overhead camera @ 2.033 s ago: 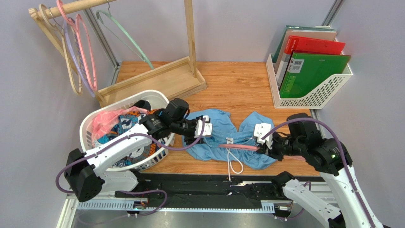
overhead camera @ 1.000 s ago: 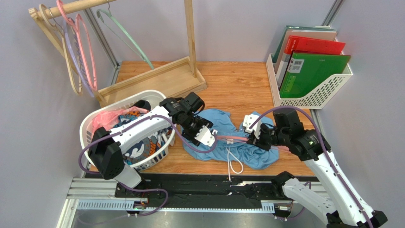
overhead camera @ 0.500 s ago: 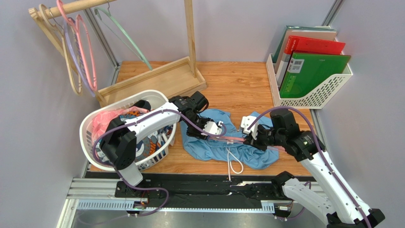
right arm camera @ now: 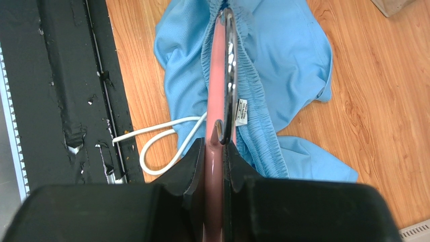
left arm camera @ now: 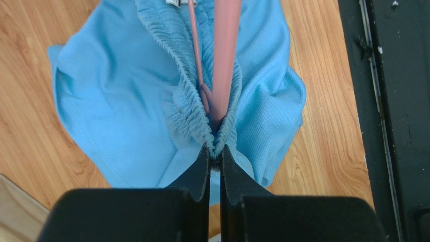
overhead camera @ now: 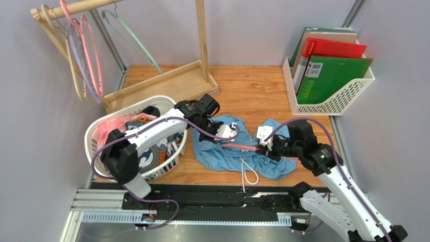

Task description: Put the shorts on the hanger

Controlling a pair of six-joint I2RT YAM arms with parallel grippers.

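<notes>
My left gripper needs to grip waistband and hanger together (left arm camera: 220, 112) before my right gripper moves away, because it is pinching only the waistband of the shorts past the hanger's end.
The light blue shorts (overhead camera: 222, 155) lie spread on the wooden table, with the white drawstring (overhead camera: 248, 174) looped toward the near edge. The salmon-pink hanger (overhead camera: 242, 147) runs sideways through the waistband opening. In the left wrist view my left gripper (left arm camera: 216, 151) is shut on the bunched elastic waistband of the shorts (left arm camera: 126, 101), just past the hanger (left arm camera: 225, 50) end. My right gripper (right arm camera: 217, 143) is shut on the hanger (right arm camera: 218, 85) by its pink bar, next to the white label (right arm camera: 241, 112) on the shorts (right arm camera: 282, 55). From above, the left gripper (overhead camera: 228, 132) and the right gripper (overhead camera: 262, 141) face each other.
A white laundry basket (overhead camera: 101, 126) with pink and patterned clothes stands left of the shorts. A wooden rack (overhead camera: 161, 85) behind it carries several hangers at the top left. A white file holder (overhead camera: 328, 103) with folders stands at the back right. A black rail (overhead camera: 212, 199) runs along the near edge.
My left gripper moved right along the shorts to the waistband at the hanger's end and shut on it. The right arm shifted slightly, still holding the hanger.
</notes>
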